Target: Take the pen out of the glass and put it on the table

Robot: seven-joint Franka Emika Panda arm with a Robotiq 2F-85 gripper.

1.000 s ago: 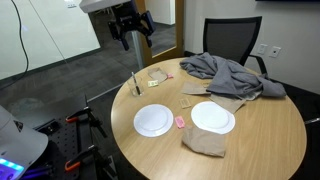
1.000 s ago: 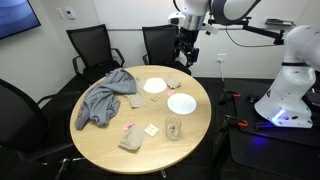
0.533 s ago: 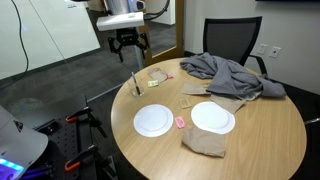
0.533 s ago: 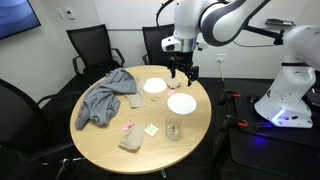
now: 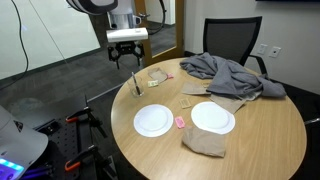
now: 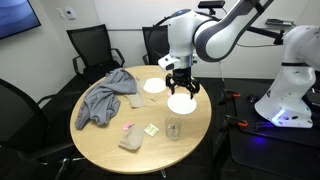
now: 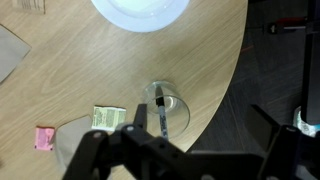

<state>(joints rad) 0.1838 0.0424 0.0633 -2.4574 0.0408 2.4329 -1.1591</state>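
Observation:
The pen's upper end [image 5: 134,76] [image 7: 164,132] sticks out above the clear glass, and my gripper should close on it there.
The clear glass [image 5: 136,90] stands near the edge of the round tan wood table [image 5: 262,140], with the thin dark pen [image 5: 135,78] upright in it. In an exterior view the glass [image 6: 173,129] sits at the near edge, past a white plate. My gripper [image 5: 127,56] hangs open and empty in the air, above the table [image 6: 100,140] and apart from the glass. In the wrist view the glass [image 7: 166,106] and pen [image 7: 161,114] lie just ahead of the open jaws [image 7: 185,160].
Two white plates [image 5: 153,121] [image 5: 213,117] lie mid-table, a small pink item [image 5: 179,122] between them. A grey cloth [image 5: 225,72] is heaped at the back and a tan napkin [image 5: 205,142] lies at the front. Black chairs [image 5: 232,40] ring the table.
My gripper has come down and moved in over the table toward the glass. The glass and the pen have not moved.

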